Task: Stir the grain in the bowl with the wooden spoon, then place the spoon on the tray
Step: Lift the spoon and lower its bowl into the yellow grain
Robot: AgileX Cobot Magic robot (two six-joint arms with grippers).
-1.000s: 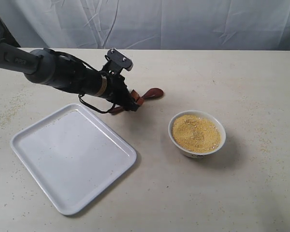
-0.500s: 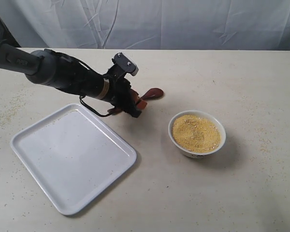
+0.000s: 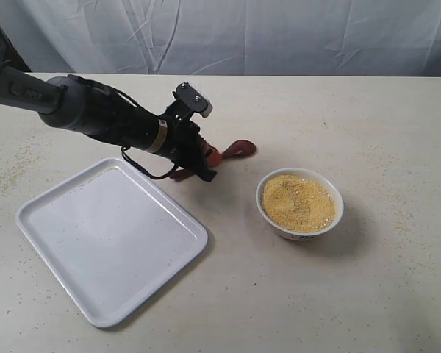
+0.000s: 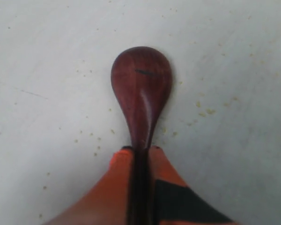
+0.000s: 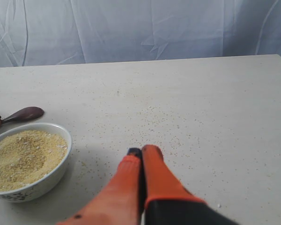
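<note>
My left gripper is going to release the wooden spoon, now held close over the table, across the bowl's rim [image 3: 266, 212] facing the tray, so that its head will be on the grain.
My left gripper [image 3: 209, 156] is shut on the slim handle of the dark reddish-brown wooden spoon [image 3: 237, 148], whose oval head [image 4: 141, 77] sticks out ahead of the orange fingers [image 4: 119, 173], close over the table. The white bowl [image 3: 300, 204] holds a heap of yellow grain [image 3: 298, 201] and stands to the right of the spoon, apart from it. The large white tray [image 3: 106, 235] lies at the front left, below the left arm. My right gripper [image 5: 141, 151] is shut on nothing, over bare table beside the bowl [image 5: 29, 161]; the exterior view does not show it.
Loose grains are scattered over the beige table [image 3: 367, 132], more thickly at the far left [image 3: 15, 170]. A white cloth backdrop [image 3: 279, 33] closes off the back edge of the table.
The left gripper has moved a little to the right, toward the bowl, and closed on the spoon, and the gripper's height has stayed the same. Bowl and tray have not moved.
</note>
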